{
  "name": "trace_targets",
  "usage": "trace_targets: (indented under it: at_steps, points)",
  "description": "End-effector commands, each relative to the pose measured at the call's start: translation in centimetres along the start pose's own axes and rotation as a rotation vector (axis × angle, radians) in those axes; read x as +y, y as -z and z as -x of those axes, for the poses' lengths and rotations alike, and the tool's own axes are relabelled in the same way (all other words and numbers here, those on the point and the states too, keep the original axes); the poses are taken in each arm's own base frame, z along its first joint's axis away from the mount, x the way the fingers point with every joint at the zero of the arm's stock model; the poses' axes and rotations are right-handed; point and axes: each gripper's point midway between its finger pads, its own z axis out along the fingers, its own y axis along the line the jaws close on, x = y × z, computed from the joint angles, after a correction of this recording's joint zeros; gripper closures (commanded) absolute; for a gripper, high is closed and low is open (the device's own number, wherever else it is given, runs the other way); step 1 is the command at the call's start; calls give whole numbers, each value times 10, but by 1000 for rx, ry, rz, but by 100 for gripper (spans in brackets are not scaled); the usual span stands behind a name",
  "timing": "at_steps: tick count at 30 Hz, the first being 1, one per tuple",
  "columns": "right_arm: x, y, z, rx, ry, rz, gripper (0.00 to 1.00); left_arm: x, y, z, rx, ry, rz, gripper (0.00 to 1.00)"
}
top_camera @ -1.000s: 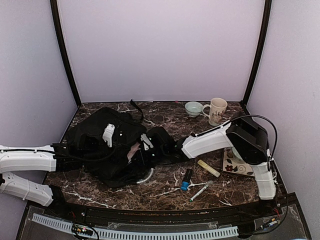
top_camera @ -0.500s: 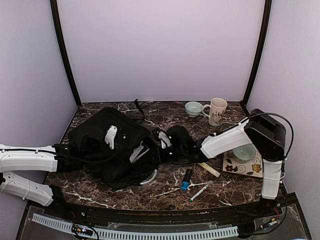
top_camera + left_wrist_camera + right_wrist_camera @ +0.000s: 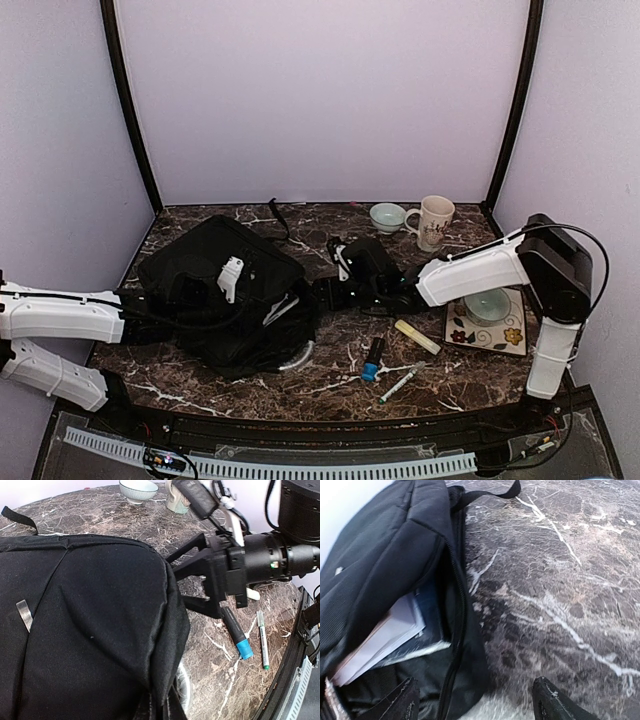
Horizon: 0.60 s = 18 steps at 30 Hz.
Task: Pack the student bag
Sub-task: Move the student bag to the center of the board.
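I should release the student bag on the table (image 3: 283, 297) with my left gripper, its open side near the blue-capped marker.
The student bag (image 3: 215, 295) lies flat at the left centre, black, with a silver zipper pull (image 3: 230, 275) on top. Its right side gapes open in the right wrist view (image 3: 380, 565), and a book with white pages (image 3: 390, 632) sits inside the opening. My right gripper (image 3: 324, 291) is open and empty just right of that opening; its fingertips (image 3: 550, 702) straddle the bag's edge and bare table. My left gripper (image 3: 135, 300) is at the bag's right edge. Its fingers are hidden by black fabric that bunches at the bottom of the left wrist view (image 3: 160, 705).
A blue-capped marker (image 3: 372, 358), a green pen (image 3: 400, 383) and a yellow highlighter (image 3: 416, 336) lie right of the bag. A floral plate (image 3: 510, 335) holding a bowl sits far right. A mug (image 3: 435, 220) and small bowl (image 3: 387, 216) stand at the back. A clear round thing (image 3: 296, 355) pokes from under the bag.
My right gripper has drawn back to the right, out of the bag's opening. The raised bag top has stayed up. The left arm has barely moved.
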Motion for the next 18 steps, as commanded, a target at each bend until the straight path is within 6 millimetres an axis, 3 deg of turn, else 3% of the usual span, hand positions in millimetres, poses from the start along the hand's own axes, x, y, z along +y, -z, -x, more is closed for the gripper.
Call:
trace_targets:
  at_steps: [1,6,18]
  points:
    - [-7,-19,6,10,34,-73,21,-11,2,-1,-16,-23,-54,100]
    - [-6,-36,2,38,50,-116,21,-6,5,-5,-31,-17,-42,100]
    - [8,-52,-8,67,108,-168,27,-4,9,-8,-35,-13,-41,100]
